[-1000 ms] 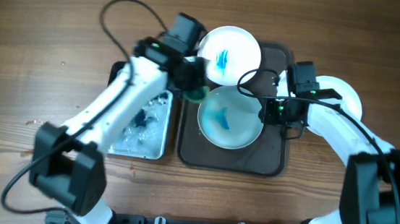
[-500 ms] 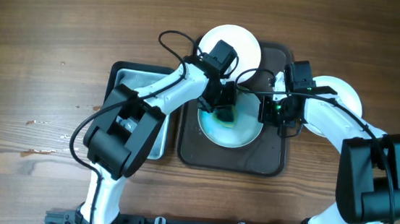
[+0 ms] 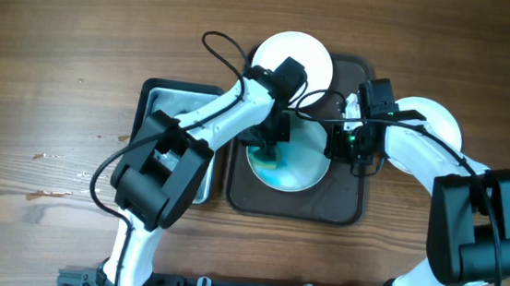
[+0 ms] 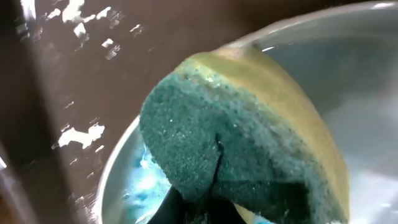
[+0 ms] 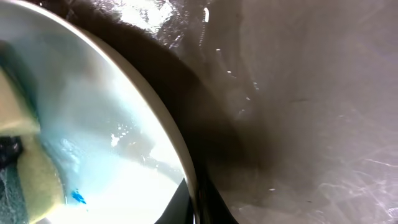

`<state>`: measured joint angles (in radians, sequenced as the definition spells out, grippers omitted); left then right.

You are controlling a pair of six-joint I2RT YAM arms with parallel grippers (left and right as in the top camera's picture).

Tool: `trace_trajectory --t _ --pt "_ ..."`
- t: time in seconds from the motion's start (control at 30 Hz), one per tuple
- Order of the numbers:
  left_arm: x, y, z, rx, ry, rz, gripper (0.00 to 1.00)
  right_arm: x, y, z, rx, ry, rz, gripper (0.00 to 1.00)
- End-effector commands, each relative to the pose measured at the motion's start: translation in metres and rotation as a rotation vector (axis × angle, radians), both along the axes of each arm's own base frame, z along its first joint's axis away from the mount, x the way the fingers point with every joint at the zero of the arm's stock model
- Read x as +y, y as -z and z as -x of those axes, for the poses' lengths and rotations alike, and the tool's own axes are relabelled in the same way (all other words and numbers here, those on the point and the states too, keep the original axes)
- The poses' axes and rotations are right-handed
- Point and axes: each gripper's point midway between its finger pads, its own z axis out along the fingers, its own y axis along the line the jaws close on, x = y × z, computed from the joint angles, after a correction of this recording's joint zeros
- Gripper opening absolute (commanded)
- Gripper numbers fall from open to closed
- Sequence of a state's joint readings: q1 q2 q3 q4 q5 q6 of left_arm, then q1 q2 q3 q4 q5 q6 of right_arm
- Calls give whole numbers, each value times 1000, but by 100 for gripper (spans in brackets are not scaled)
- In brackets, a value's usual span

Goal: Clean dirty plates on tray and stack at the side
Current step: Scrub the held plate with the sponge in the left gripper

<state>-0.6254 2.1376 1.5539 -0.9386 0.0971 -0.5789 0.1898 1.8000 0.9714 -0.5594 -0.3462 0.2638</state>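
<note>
My left gripper is going to release the green and yellow sponge in the front half of the metal pan [image 3: 171, 162].
A white plate [image 3: 295, 163] smeared with blue lies on the dark brown tray [image 3: 342, 204]. My left gripper [image 3: 272, 137] is shut on a green and yellow sponge [image 4: 249, 143] pressed onto the plate's left part. Blue smears show beside the sponge [image 4: 146, 180]. My right gripper [image 3: 337, 141] is shut on the plate's right rim [image 5: 180, 155]. A second dirty plate [image 3: 313, 57] with a blue mark lies at the tray's back left, partly under the left arm. A clean white plate [image 3: 437, 122] lies on the table right of the tray.
A metal pan [image 3: 162, 98] with water stands left of the tray, mostly under my left arm. The tray's wet bare bottom [image 5: 311, 93] shows in the right wrist view. Wooden table [image 3: 58, 70] lies all around.
My left arm brought the sponge down onto the plate, then slid it left. The blue mark is smeared. The right gripper kept its hold.
</note>
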Motion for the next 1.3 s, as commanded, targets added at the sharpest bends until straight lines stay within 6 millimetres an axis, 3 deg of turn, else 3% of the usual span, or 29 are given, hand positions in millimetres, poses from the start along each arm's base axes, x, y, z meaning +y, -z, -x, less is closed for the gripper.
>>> trace_trajectory --t 0.0,0.17,0.37,0.47,0.57,0.6,0.73,0.93,1.1,1.27 --pt "-54 19 22 101 48 228 4 -13 16 5 43 23 64 4" --pt "-107 20 67 159 180 384 4 -14 16 5 43 24 68 5" --pt "-116 20 87 182 226 377 4 -14 16 7 51 24 69 4" --pt "-94 28 73 156 179 288 4 -14 17 7 51 24 69 4" --pt "-47 38 51 115 102 118 4 -14 17 7 51 24 69 4" --pt "-24 41 40 89 63 33 4 -14 17 7 51 24 69 4" --pt "43 39 3 3 -54 -180 4 -14 17 7 51 24 69 4" --pt "66 32 -12 -35 -99 -256 4 -14 17 7 51 24 69 4" --pt "66 32 -12 -38 -114 -260 4 -14 17 7 52 24 69 4" --pt "93 25 -22 -121 -177 -403 4 -14 17 8 55 23 70 4"
